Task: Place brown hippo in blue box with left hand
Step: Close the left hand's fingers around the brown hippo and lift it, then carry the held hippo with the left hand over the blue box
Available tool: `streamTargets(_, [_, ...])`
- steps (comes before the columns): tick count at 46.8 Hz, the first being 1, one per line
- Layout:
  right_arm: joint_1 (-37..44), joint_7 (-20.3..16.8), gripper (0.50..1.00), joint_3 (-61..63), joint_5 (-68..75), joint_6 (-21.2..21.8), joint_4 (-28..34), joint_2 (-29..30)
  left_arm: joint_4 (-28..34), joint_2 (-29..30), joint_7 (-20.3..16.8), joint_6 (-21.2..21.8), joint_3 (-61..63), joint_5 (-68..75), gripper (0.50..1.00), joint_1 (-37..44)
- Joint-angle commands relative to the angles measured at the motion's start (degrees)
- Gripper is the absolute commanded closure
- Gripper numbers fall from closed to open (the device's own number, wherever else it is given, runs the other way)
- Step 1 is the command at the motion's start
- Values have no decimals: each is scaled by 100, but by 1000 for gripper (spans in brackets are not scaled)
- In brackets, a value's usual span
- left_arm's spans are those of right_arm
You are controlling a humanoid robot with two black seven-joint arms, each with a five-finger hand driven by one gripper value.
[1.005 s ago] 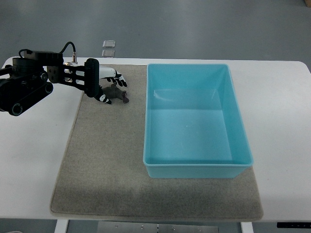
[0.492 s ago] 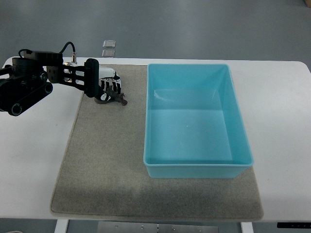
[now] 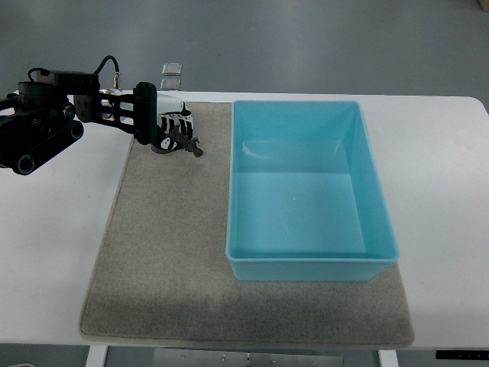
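The brown hippo, now over the grey mat's far corner, will lie on the bottom of the blue box, toward the side of the box (image 3: 278, 183) nearest my hand, after my left gripper releases it.
My left hand (image 3: 174, 130) comes in from the left edge and sits over the far left corner of the grey mat. Its fingers are curled around the small brown hippo (image 3: 186, 142), which pokes out below and to the right of the hand and looks lifted slightly off the mat. The blue box (image 3: 306, 187) stands open and empty on the mat to the right of the hand, its near left wall a short gap away. The right hand is out of view.
The grey felt mat (image 3: 164, 252) covers the middle of the white table (image 3: 53, 245). A small clear plastic piece (image 3: 171, 69) lies beyond the table's far edge, behind the hand.
My left hand closed its fingers on the hippo, which lay on the mat beside it, and has risen a little toward the far edge with it.
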Motion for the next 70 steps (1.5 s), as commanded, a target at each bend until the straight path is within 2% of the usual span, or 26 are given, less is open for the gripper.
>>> streamTargets(1, [0, 3, 564, 0, 0, 0, 0, 0, -4, -1, 0, 29, -23, -21, 1000, -30])
streamTargets(16, [0, -6, 564, 0, 0, 0, 0, 0, -48, 7, -44, 213, -93, -38, 1000, -293])
streamTargets(32, [0, 3, 564, 0, 0, 0, 0, 0, -496, -10, -44, 328, -313, -39, 1000, -689])
streamTargets(47, [0, 3, 564, 0, 0, 0, 0, 0, -1067, -28, -35, 512, -375, -30, 1000, -680])
streamTargets(70, [-9, 3, 564, 0, 0, 0, 0, 0, -1182, -687, -35, 512, -348, -30, 1000, -469])
